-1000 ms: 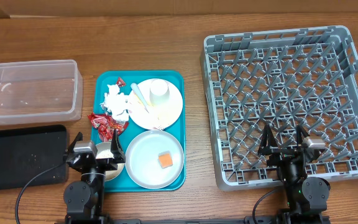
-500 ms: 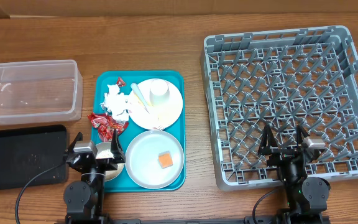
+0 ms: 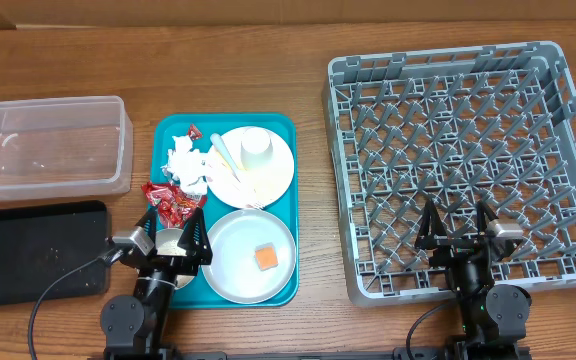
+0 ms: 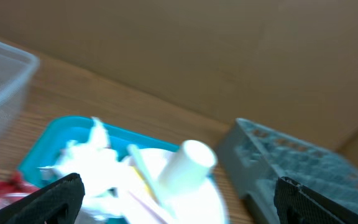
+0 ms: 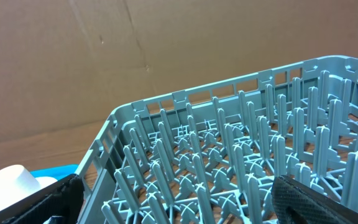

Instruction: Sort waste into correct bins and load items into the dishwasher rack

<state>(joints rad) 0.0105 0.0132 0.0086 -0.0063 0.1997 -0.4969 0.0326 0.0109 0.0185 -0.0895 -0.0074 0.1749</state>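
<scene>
Next, my left gripper grips the rim of the small white bowl (image 3: 197,276), at the bowl's side next to the near plate that has the orange cube.
My left gripper (image 3: 174,228) hangs open over the front left corner of the teal tray (image 3: 293,200), above a small white bowl (image 3: 173,246). Red wrappers (image 3: 171,200) and a crumpled napkin (image 3: 186,165) lie just beyond it. An orange cube (image 3: 266,258) sits on the near plate (image 3: 233,265). The far plate (image 3: 273,175) carries a white cup (image 3: 257,146) and a pale teal spoon (image 3: 226,155). The left wrist view is blurred, showing the cup (image 4: 188,165) and napkin (image 4: 89,155) ahead. My right gripper (image 3: 455,222) stands open and empty over the grey rack (image 3: 463,120) near its front edge.
The clear tub (image 3: 48,145) stands at the far left, with the black tray (image 3: 33,250) in front of it. In the right wrist view the rack's upright pegs (image 5: 241,143) fill the space ahead. A brown cardboard wall stands behind the table.
My left gripper has swung right, further over the teal tray's corner and the small bowl. The right arm has not moved.
</scene>
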